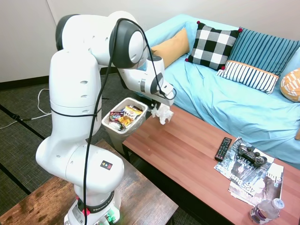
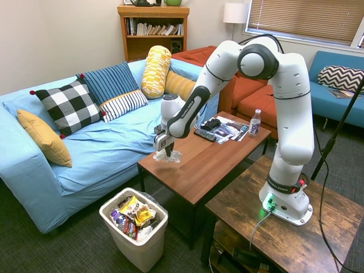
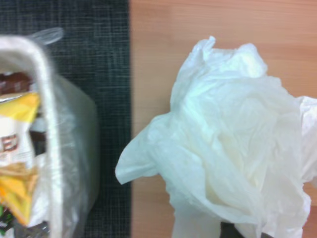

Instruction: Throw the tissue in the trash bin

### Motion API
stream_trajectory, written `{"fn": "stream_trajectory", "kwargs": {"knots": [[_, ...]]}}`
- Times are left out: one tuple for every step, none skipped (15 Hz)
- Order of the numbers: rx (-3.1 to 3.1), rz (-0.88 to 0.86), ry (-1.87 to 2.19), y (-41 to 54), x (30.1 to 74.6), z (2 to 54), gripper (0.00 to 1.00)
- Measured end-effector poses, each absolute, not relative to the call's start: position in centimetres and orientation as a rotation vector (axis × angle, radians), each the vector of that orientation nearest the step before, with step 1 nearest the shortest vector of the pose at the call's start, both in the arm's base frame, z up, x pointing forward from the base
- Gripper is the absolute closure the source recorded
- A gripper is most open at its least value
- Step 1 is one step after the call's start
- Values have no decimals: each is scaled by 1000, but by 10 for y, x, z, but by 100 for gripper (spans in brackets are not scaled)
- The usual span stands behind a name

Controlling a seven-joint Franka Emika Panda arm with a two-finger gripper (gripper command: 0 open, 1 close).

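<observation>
My gripper will let go of the tissue on the yellow snack wrappers inside the trash bin [image 1: 126, 113] [image 3: 8, 153].
The tissue [image 1: 162, 114] is a crumpled white wad hanging from my gripper [image 1: 159, 108], which is shut on it. It hangs just over the far left corner of the reddish wooden coffee table [image 1: 187, 154], by the sofa. In the second exterior view the tissue [image 2: 169, 156] sits under the gripper [image 2: 166, 149] at the table's end. The tissue [image 3: 233, 148] fills much of the wrist view. The trash bin [image 1: 139, 121], off-white and lined with a clear bag, stands on the floor beside that corner and holds colourful snack wrappers. Its rim [image 2: 109, 220] and rim [image 3: 43, 74] lie to one side of the tissue.
A remote [image 1: 223, 148], a game controller [image 1: 251, 155], magazines [image 1: 255, 180] and a water bottle [image 1: 266, 211] lie at the table's far end. A blue sofa [image 1: 225, 101] with cushions runs behind the table. A darker wooden table [image 1: 136, 192] bears the arm.
</observation>
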State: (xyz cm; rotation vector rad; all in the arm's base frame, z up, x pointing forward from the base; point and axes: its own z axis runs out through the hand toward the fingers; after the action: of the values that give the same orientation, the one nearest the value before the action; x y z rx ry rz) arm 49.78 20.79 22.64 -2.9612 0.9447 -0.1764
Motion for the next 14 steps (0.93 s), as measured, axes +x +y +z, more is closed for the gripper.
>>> {"fn": "stream_trajectory", "kwargs": {"knots": [[-2980,-183,903,228,485,232,100],[-3003,-190,860,249,473,235,100],[-3024,-196,816,269,461,235,100],[-3046,-202,771,291,450,236,100],[-3069,-213,724,312,442,235,100],[-3091,-224,683,335,435,233,100],[-3112,-227,648,357,432,227,100],[-3133,-223,617,374,433,218,100],[-3152,-216,590,390,434,207,100],[-3171,-207,561,406,436,194,100],[-3195,-207,524,420,436,178,100],[-3220,-208,493,430,436,158,100],[-3240,-202,471,438,436,137,100],[-3257,-196,461,443,436,118,0]]}}
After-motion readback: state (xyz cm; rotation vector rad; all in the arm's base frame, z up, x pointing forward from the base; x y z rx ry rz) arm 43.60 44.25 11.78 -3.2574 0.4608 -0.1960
